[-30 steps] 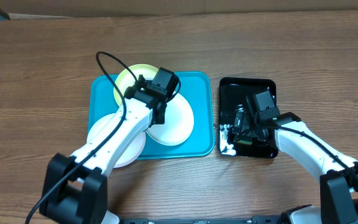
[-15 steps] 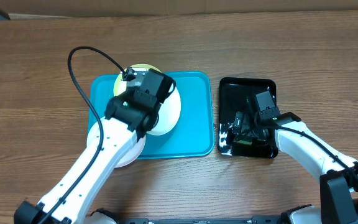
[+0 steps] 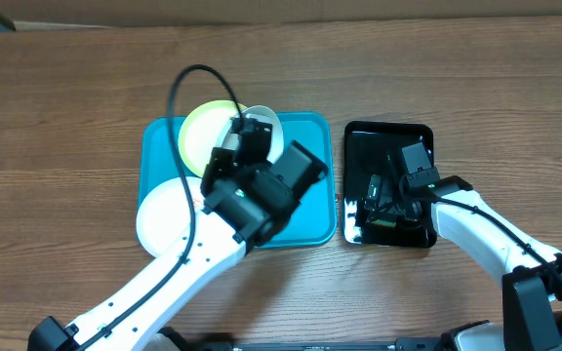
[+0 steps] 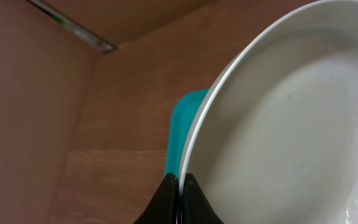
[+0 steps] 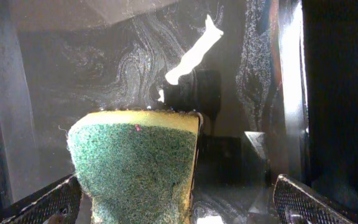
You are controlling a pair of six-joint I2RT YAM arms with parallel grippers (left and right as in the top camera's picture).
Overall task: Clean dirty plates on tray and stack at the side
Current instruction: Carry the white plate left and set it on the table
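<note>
I should set the white plate down with my left gripper on the bare table (image 3: 83, 174) next to the turquoise tray, opposite the black tray.
My left gripper (image 4: 180, 190) is shut on the rim of a white plate (image 4: 278, 124). It holds the plate tilted up on edge over the back of the turquoise tray (image 3: 159, 146). In the overhead view the gripper (image 3: 246, 136) and the held plate (image 3: 264, 127) are next to the yellow-green plate (image 3: 206, 136), which lies in the tray's back left. Another white plate (image 3: 162, 210) lies over the tray's left front edge. My right gripper (image 5: 176, 202) is open, with a green and yellow sponge (image 5: 135, 162) between its fingers, nearer the left one.
A glossy black tray (image 3: 413, 136) with soapy white streaks stands right of the turquoise tray, and the right gripper (image 3: 374, 207) is down in it. My left arm crosses the turquoise tray's front right. Bare wooden table (image 3: 66, 97) lies around both trays.
My left gripper has lifted the white plate from flat on the tray to tilted on edge at the tray's back, and the arm has risen. The right arm has not moved.
</note>
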